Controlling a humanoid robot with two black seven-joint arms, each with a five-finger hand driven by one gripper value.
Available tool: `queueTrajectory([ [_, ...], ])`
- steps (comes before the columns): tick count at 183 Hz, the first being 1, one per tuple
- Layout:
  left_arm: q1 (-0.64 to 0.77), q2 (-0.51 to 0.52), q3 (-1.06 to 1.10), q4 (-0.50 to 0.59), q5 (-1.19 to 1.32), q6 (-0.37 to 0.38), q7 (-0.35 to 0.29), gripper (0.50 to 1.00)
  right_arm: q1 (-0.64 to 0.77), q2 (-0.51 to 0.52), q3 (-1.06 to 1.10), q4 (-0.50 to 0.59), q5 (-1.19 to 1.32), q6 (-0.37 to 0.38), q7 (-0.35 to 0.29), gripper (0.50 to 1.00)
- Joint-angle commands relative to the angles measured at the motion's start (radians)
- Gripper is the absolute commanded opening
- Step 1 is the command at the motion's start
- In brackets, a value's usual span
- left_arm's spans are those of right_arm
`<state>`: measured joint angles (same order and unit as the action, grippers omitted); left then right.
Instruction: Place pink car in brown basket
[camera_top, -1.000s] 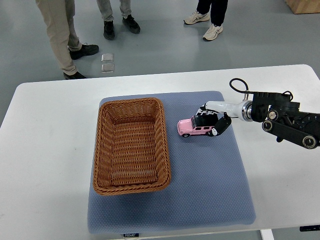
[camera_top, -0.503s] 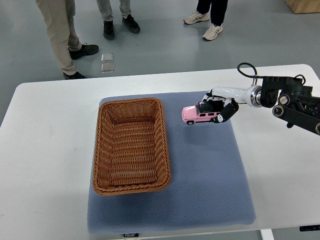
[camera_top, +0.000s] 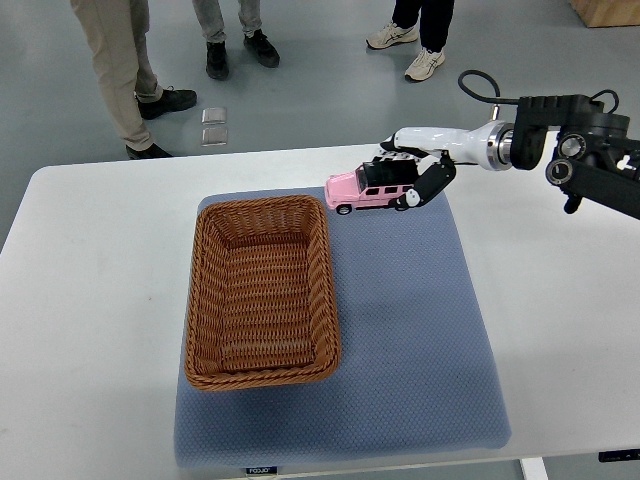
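Observation:
My right gripper is holding the pink car. It will let go of the car in the middle of the brown basket's bottom (camera_top: 254, 290).
The pink toy car (camera_top: 356, 190) hangs in the air, gripped by my right hand (camera_top: 406, 176), whose arm comes in from the right edge. The car is level, nose pointing left, just right of the far right corner of the brown wicker basket (camera_top: 262, 290). The basket is rectangular and empty and stands on the left half of a blue-grey mat (camera_top: 420, 330). My left arm does not show.
The mat lies on a white table (camera_top: 90, 300). Several people's legs and shoes stand on the grey floor beyond the table's far edge (camera_top: 130, 80). A small clear packet (camera_top: 216, 127) lies on the floor.
My right hand has lifted the pink car off the mat and carried it up and to the left, towards the basket's far right corner.

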<state>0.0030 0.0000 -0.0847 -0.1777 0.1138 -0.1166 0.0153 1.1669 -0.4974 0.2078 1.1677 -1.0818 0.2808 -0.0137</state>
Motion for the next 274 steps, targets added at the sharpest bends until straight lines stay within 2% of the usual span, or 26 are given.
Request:
queueTrajectory([
  [1, 0.000, 0.000, 0.000, 0.000, 0.001, 0.000, 0.000, 1.000, 0.008, 0.076, -0.008, -0.010, 0.010, -0.003, 0.004, 0.500],
  [80, -0.003, 0.000, 0.003, -0.008, 0.001, -0.006, 0.000, 1.000, -0.007, 0.309, -0.068, -0.114, 0.006, -0.048, 0.006, 0.500],
  [150, -0.003, 0.000, 0.003, -0.008, 0.001, -0.008, 0.000, 1.000, -0.062, 0.411, -0.082, -0.183, 0.002, -0.075, 0.014, 0.500],
  [166, -0.003, 0.000, 0.003, -0.008, 0.001, -0.008, 0.000, 1.000, -0.069, 0.421, -0.100, -0.187, 0.002, -0.103, 0.015, 0.500],
  [188, -0.003, 0.000, 0.002, -0.008, 0.001, -0.008, 0.000, 1.000, -0.075, 0.422, -0.127, -0.203, -0.003, -0.126, 0.029, 0.541],
  [198, -0.001, 0.000, 0.002, -0.008, 0.001, -0.008, 0.000, 1.000, -0.078, 0.422, -0.127, -0.203, -0.003, -0.126, 0.032, 0.582],
  [202, -0.003, 0.000, 0.002, -0.006, 0.001, -0.008, 0.000, 1.000, -0.079, 0.422, -0.127, -0.203, -0.003, -0.126, 0.034, 0.611],
  [205, -0.003, 0.000, 0.002, -0.008, 0.001, -0.008, 0.000, 1.000, -0.079, 0.422, -0.127, -0.203, -0.003, -0.127, 0.034, 0.662],
  [211, -0.003, 0.000, 0.003, -0.008, 0.001, -0.008, 0.000, 1.000, -0.079, 0.422, -0.125, -0.203, -0.001, -0.127, 0.034, 0.713],
  [274, -0.001, 0.000, 0.000, -0.005, 0.001, -0.008, 0.000, 1.000, -0.079, 0.418, -0.111, -0.204, 0.005, -0.127, 0.035, 0.852],
])
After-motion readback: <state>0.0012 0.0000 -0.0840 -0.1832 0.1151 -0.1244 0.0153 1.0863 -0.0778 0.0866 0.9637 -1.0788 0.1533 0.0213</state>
